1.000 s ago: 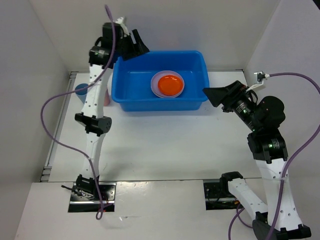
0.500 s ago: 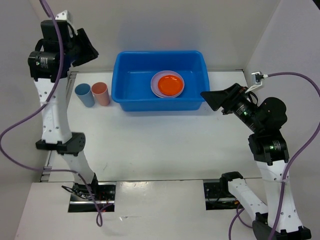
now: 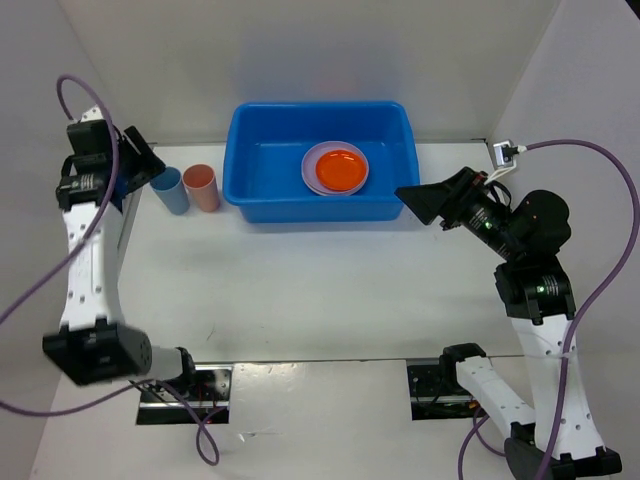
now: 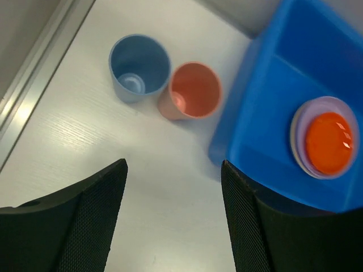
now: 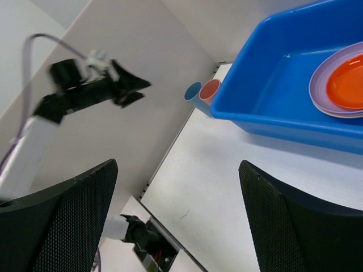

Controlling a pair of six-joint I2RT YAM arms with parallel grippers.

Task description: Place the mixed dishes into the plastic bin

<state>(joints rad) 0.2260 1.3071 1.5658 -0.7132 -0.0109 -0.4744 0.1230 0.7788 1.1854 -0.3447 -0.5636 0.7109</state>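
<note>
The blue cup should next be held by my left gripper by its rim (image 3: 153,182) (image 4: 112,69), on the side nearest the metal rail, opposite the salmon-pink cup.
The plastic bin (image 3: 320,208) stands at the back of the table, bright blue. Inside it an orange plate (image 3: 337,170) rests on a lavender plate (image 3: 309,172). Left of the bin, on the table, a blue cup (image 3: 171,190) and a salmon-pink cup (image 3: 202,186) stand upright and touching. My left gripper (image 3: 150,168) hangs just left of the blue cup, open and empty. In the left wrist view its gripper (image 4: 173,167) is above bare table, short of the blue cup (image 4: 139,68) and salmon cup (image 4: 193,90). My right gripper (image 3: 412,200) is open and empty by the bin's right front corner.
White walls close in the table on the left, back and right. A metal rail (image 4: 34,85) runs along the left edge near the cups. In the right wrist view the bin (image 5: 272,85), both cups (image 5: 201,90) and the left arm (image 5: 85,90) show.
My left arm swung from the bin's back left corner out to the left and came down beside the blue cup. The right gripper shifted slightly left.
</note>
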